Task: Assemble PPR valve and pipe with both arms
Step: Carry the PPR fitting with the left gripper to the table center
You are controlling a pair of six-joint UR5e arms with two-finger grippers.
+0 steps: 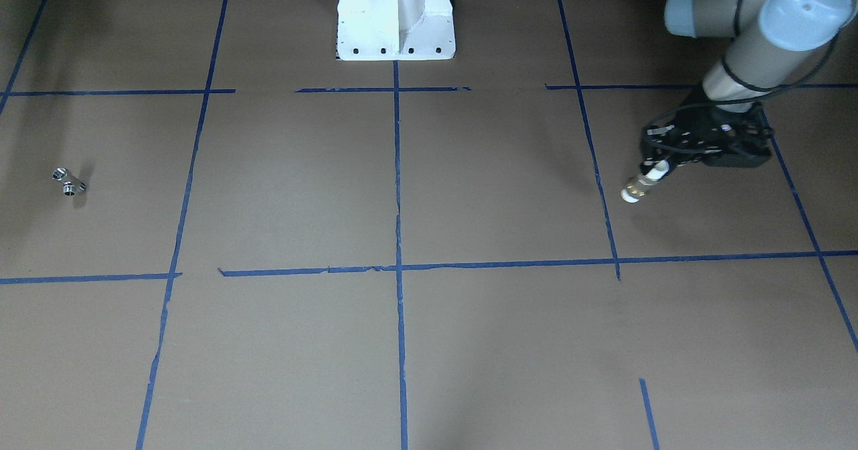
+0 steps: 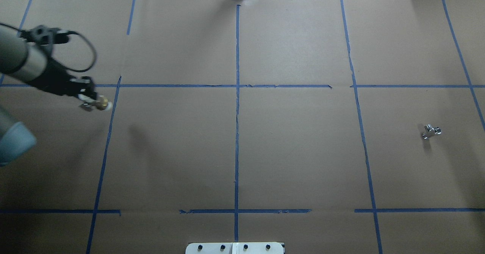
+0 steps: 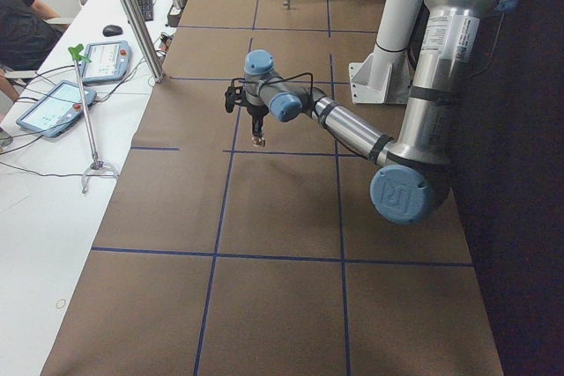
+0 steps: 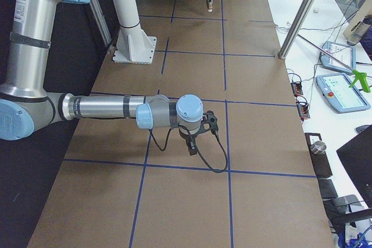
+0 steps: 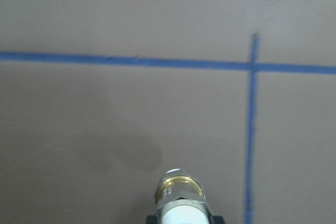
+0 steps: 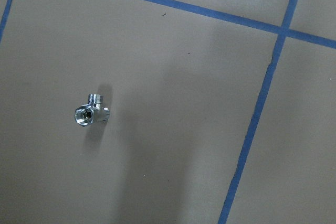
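The white PPR pipe, still held above the table, will be placed upright by my left gripper on the middle blue tape line (image 1: 397, 187), roughly halfway between the places where that tape is crossed.
My left gripper (image 2: 88, 103) is shut on a white PPR pipe with a brass fitting (image 2: 101, 104) and holds it above the table. The gripper also shows in the front view (image 1: 660, 167), with the pipe (image 1: 640, 185) pointing down and forward. In the left wrist view the brass end (image 5: 180, 187) hangs over bare brown paper near a blue tape cross. A small chrome valve (image 2: 431, 131) lies on the table's left side, seen in the front view (image 1: 69, 182) and in the right wrist view (image 6: 90, 113). My right gripper (image 4: 192, 145) shows only in the right side view; I cannot tell whether it is open.
The white pedestal base (image 1: 395, 21) stands at the robot's edge of the table. Blue tape lines (image 2: 237, 95) divide the brown paper into squares. Tablets (image 3: 55, 107) and a metal post (image 3: 132, 15) stand on the white side table, where an operator (image 3: 22, 15) sits.
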